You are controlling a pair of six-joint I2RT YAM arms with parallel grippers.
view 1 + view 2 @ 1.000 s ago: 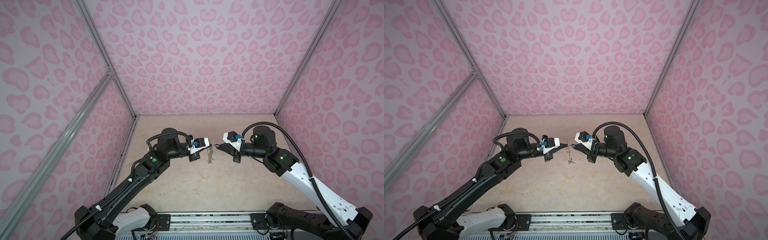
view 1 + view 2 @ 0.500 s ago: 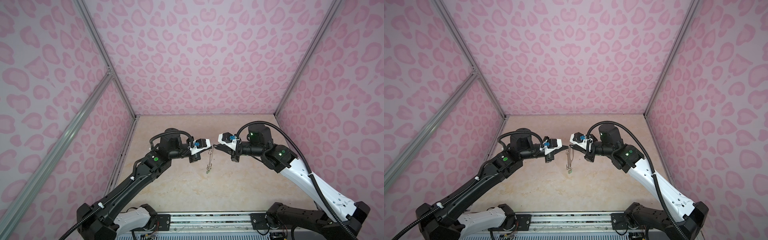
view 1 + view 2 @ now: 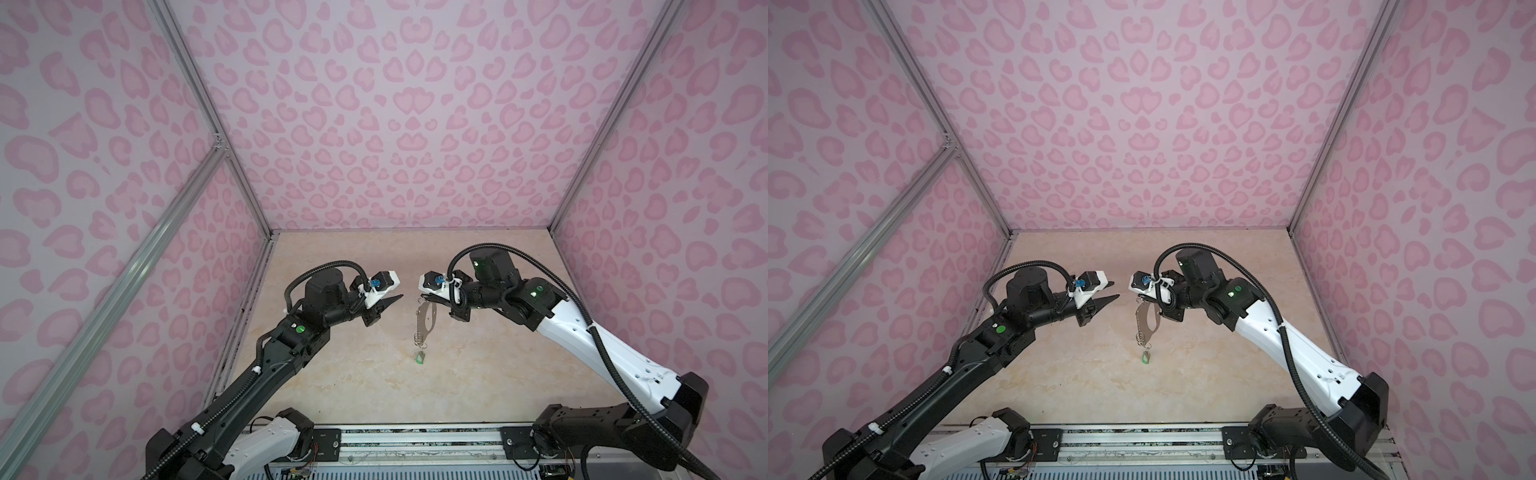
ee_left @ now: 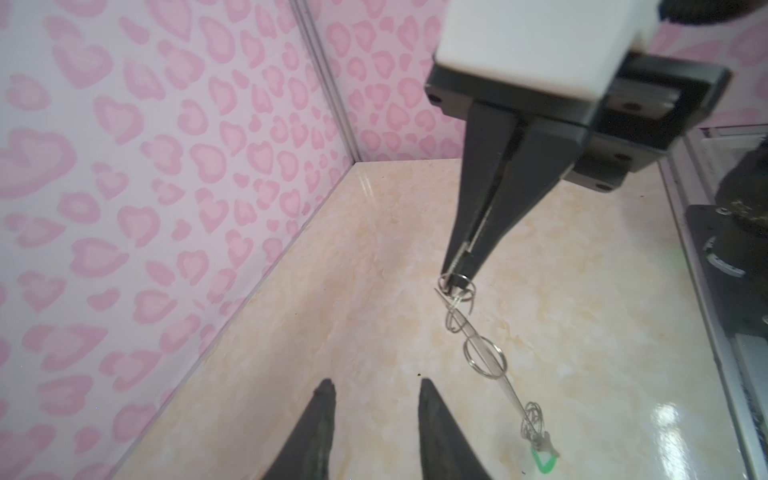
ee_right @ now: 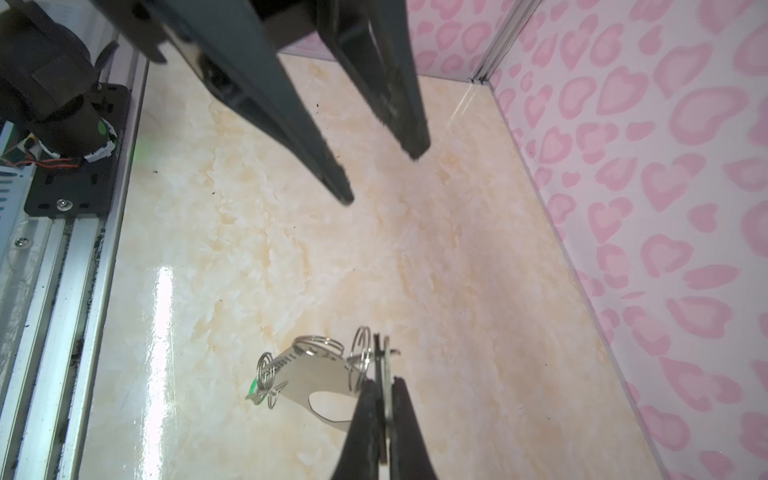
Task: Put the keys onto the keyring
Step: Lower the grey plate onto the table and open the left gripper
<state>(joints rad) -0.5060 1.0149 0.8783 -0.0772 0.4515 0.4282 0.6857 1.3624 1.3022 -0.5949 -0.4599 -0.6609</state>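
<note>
Next, my right gripper releases the keyring so it lies flat on the middle of the beige tabletop (image 3: pixel 410 325), between my arms.
My right gripper (image 3: pixel 423 296) (image 3: pixel 1139 297) (image 5: pixel 384 380) is shut on the black tag ringed to the top edge of the keyring (image 3: pixel 427 320) (image 3: pixel 1146 318) (image 5: pixel 316 374). The keyring is a flat grey plate with a handle slot. It hangs down above the middle of the table. From the lowest of its wire rings dangles one of the keys, with a green tag (image 3: pixel 420 357) (image 3: pixel 1145 357) (image 4: pixel 542 457) (image 5: pixel 252 388), close to the tabletop. My left gripper (image 3: pixel 395 297) (image 3: pixel 1115 296) (image 4: pixel 376 384) is open and empty. It points at the keyring's top from the left, a short gap away.
The beige marble-look tabletop (image 3: pixel 374 390) is walled by pink heart-patterned panels (image 3: pixel 395 124) at the back and on both sides. A metal rail (image 3: pixel 415 440) with both arm bases runs along the front edge.
My left gripper has opened and drawn back a little to the left, away from the keyring. The keyring with the green key now hangs from the right gripper alone.
</note>
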